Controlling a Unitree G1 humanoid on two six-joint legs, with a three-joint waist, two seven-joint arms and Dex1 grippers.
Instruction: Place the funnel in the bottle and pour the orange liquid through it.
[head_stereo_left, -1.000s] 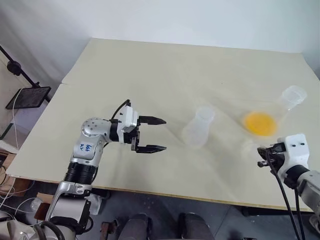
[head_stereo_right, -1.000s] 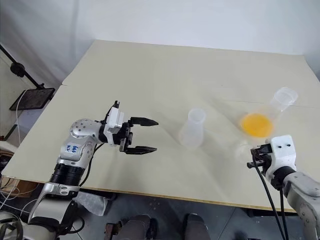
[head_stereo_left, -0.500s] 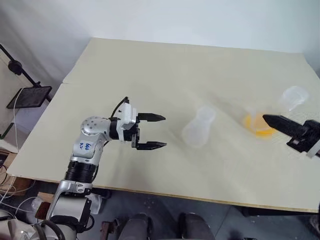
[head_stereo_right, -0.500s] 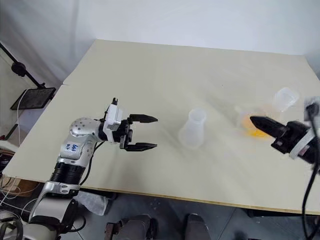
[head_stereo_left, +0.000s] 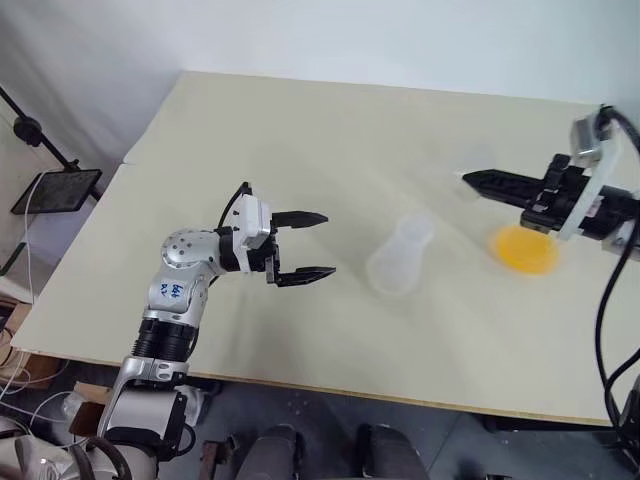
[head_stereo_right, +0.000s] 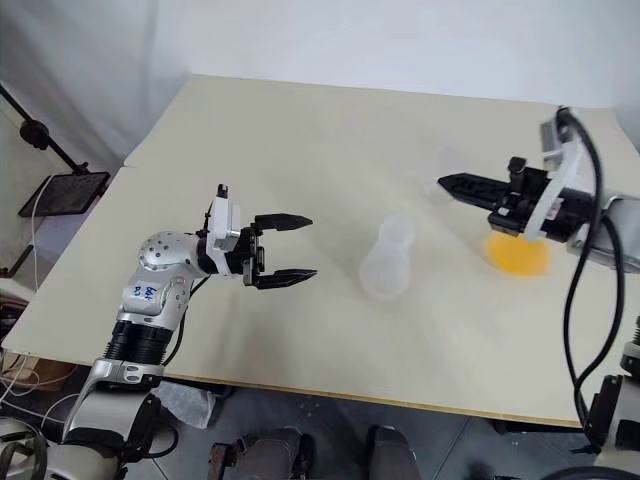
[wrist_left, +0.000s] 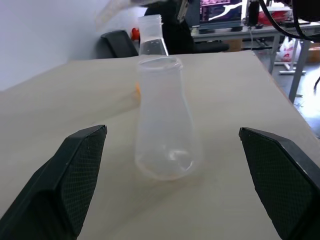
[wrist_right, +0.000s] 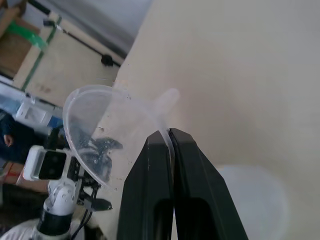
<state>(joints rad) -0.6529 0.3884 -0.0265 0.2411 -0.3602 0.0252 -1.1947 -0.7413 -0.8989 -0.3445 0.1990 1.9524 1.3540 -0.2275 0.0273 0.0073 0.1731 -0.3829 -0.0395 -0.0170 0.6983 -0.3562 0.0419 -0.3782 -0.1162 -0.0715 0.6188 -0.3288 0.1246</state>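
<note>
Next, I release the clear funnel from my right gripper in the opening of the frosted white bottle (head_stereo_left: 423, 221).
The bottle (head_stereo_left: 400, 258), a frosted white flask, stands upright mid-table. My left gripper (head_stereo_left: 328, 243) hovers open a little to its left, fingers pointing at it; the left wrist view has the bottle (wrist_left: 164, 130) centred between them, still some way off. The orange liquid (head_stereo_left: 524, 249) lies in a clear flask to the right, whose neck (wrist_left: 152, 37) rises behind the bottle. My right gripper (head_stereo_left: 468, 178) is raised above that flask, pointing left. It (wrist_right: 168, 132) is shut on the rim of the clear funnel (wrist_right: 115, 130), with the bottle (wrist_right: 255, 200) below it.
A black stand with a tablet (head_stereo_left: 55, 190) is off the table's left edge. A black cable (head_stereo_left: 610, 320) hangs from my right arm over the table's right side. The table (head_stereo_left: 300, 130) is bare cream board around the flasks.
My right gripper has risen from the table's front right edge, rolled, and swung left above the orange flask with the funnel. The left gripper has stayed open and shifted slightly toward the back of the table.
</note>
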